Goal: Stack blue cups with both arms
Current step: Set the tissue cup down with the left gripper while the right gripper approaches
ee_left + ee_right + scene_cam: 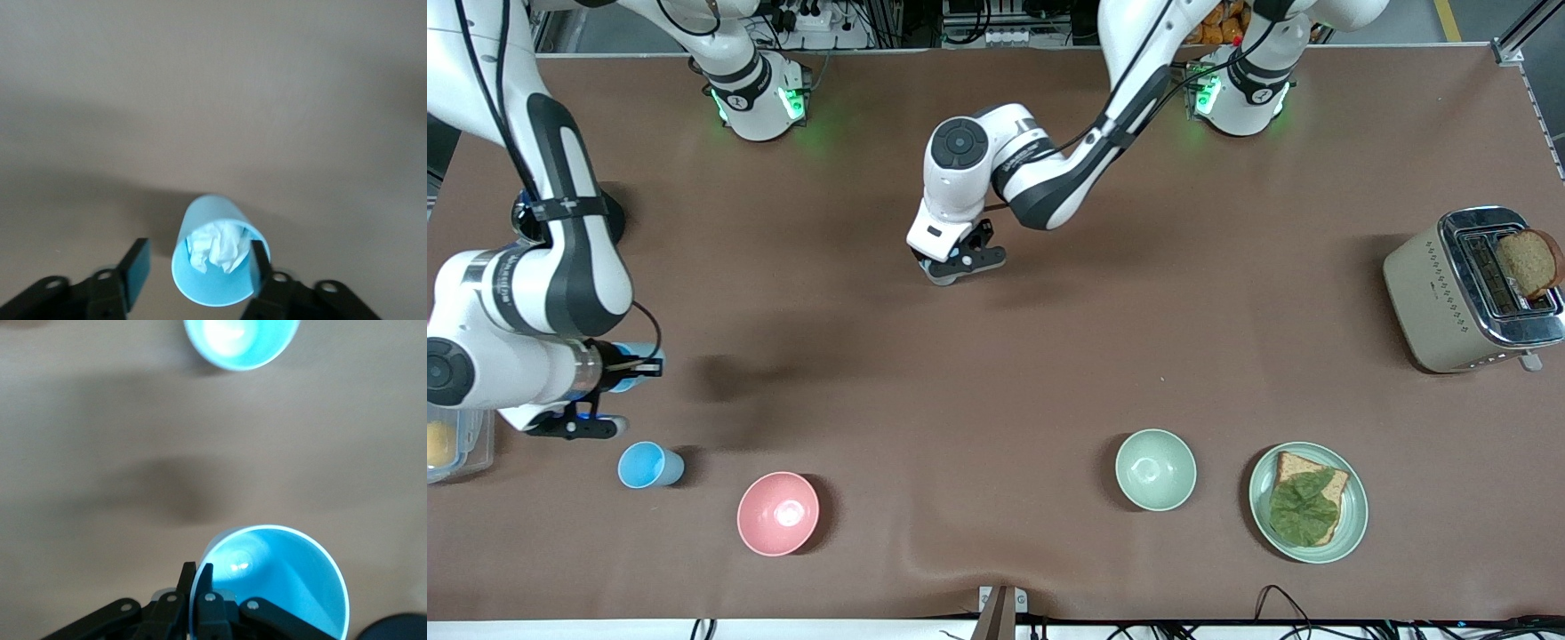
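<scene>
I will use my right gripper to let go of the bright blue cup inside the duller blue cup (939, 256) that is under my left gripper.
My right gripper (643, 364) is shut on the rim of a bright blue cup (639, 366), held above the table at the right arm's end. In the right wrist view the gripper (197, 572) pinches the wall of that cup (280, 587). A second sky-blue cup (649, 465) stands on the table close by and shows in that view too (240, 340). My left gripper (960, 262) is low at mid-table over a duller blue cup (940, 272). In the left wrist view the gripper (199, 261) is open, one finger (260, 261) at the rim of this cup (210, 293), which holds crumpled white paper (217, 248).
A pink bowl (778, 513), a pale green bowl (1155, 469) and a green plate (1352, 520) with bread and lettuce stand along the edge nearest the front camera. A toaster (1432, 302) holding a bread slice is at the left arm's end. A clear container (463, 449) sits under the right arm.
</scene>
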`<state>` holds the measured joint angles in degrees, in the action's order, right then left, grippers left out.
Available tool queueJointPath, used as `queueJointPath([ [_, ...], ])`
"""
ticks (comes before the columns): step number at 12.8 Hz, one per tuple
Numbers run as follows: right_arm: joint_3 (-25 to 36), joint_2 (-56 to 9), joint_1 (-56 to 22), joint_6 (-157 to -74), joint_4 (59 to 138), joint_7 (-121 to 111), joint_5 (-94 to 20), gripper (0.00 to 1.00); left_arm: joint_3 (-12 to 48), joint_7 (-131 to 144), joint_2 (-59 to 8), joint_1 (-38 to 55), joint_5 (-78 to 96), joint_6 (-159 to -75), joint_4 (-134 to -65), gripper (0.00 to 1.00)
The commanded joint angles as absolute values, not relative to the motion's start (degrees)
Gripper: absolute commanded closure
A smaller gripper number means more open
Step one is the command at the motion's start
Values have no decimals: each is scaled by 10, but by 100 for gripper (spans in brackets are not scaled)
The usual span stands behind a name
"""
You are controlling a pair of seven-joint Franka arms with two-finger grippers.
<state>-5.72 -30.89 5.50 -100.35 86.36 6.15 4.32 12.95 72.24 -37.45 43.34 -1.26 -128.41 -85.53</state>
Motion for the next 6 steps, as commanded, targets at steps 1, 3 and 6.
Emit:
queueJointPath([
  [1, -63, -265, 22, -956, 870, 126, -10, 100, 127, 722, -290, 389, -40, -1210, -865, 0],
  [3, -63, -249, 0, -932, 872, 152, -47, 100, 127, 700, -253, 362, -96, -1162, -865, 0],
  [6, -63, -215, -81, -904, 878, 217, -66, 100, 132, 662, -199, 307, -123, -1131, -865, 0],
])
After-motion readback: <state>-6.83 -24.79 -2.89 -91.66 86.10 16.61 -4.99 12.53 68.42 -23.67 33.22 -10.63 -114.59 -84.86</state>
